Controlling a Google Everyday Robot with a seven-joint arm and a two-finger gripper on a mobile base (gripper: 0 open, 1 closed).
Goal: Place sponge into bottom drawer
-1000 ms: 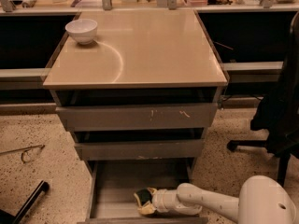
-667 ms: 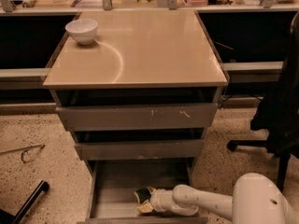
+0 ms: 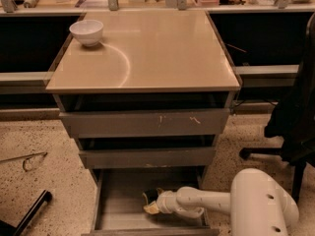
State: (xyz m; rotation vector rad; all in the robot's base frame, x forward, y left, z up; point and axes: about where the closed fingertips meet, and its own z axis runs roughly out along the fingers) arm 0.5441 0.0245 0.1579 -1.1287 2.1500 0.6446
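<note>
Next, the gripper releases the sponge on the bottom drawer's grey bottom (image 3: 150,210), close to the middle of its front.
The bottom drawer (image 3: 123,191) is pulled open under the cabinet, showing a plain grey floor. My white arm reaches into it from the right. My gripper (image 3: 153,202) is low inside the drawer, just above its floor near the middle front. It is shut on the sponge (image 3: 149,209), whose pale yellow foam shows at the tip with a dark top edge. I cannot tell whether the sponge touches the drawer floor.
A white bowl (image 3: 87,31) stands at the back left of the beige cabinet top (image 3: 157,53). The two upper drawers (image 3: 145,123) are slightly ajar. A black office chair (image 3: 295,122) stands at the right. A black bar (image 3: 30,213) and a wire lie on the speckled floor at the left.
My arm has shifted a little to the left, carrying the sponge slightly further into the drawer. The sponge stays in the gripper.
</note>
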